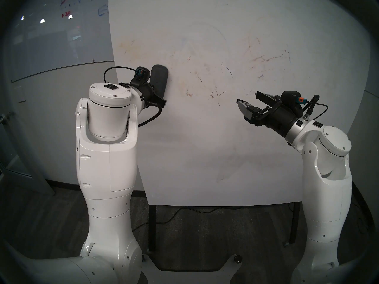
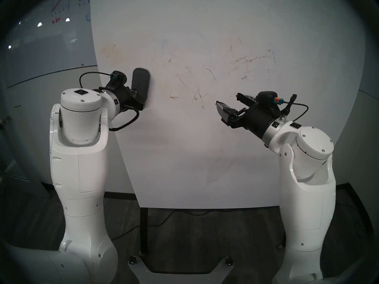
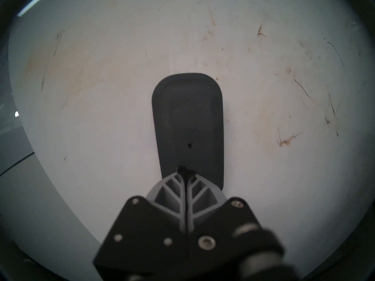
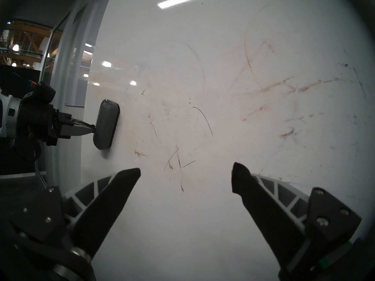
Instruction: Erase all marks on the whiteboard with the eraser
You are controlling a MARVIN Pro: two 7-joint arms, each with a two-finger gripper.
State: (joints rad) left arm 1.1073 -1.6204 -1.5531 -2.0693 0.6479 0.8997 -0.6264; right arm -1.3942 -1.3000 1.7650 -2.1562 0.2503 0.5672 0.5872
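The closed fingers of my left gripper rest on the eraser's back, so they should open and grab the eraser by its long sides (image 3: pixel 222 157) before moving it.
The whiteboard (image 1: pixel 205 144) stands upright in front of me. Faint dark scratchy marks (image 1: pixel 213 94) and brownish smudges (image 1: pixel 266 59) are scattered over its middle and upper right, and show in the wrist views too (image 3: pixel 286 141) (image 4: pixel 304 88). The dark grey eraser (image 1: pixel 159 80) (image 3: pixel 187 120) (image 4: pixel 106 124) lies flat and upright against the board's left part. My left gripper (image 3: pixel 185 171) (image 4: pixel 92 130) is shut, its tips meeting on the eraser's back near the lower end. My right gripper (image 1: pixel 246 97) (image 4: pixel 186 168) hangs open and empty just off the board, right of the central scratches.
A glossy grey glass board (image 1: pixel 51 31) with red and blue drawings fills the wall at the left. Black metal legs (image 1: pixel 152 226) hold the whiteboard over a dark wood-plank floor with a cable (image 1: pixel 184 212) on it. My own base (image 1: pixel 184 267) sits below.
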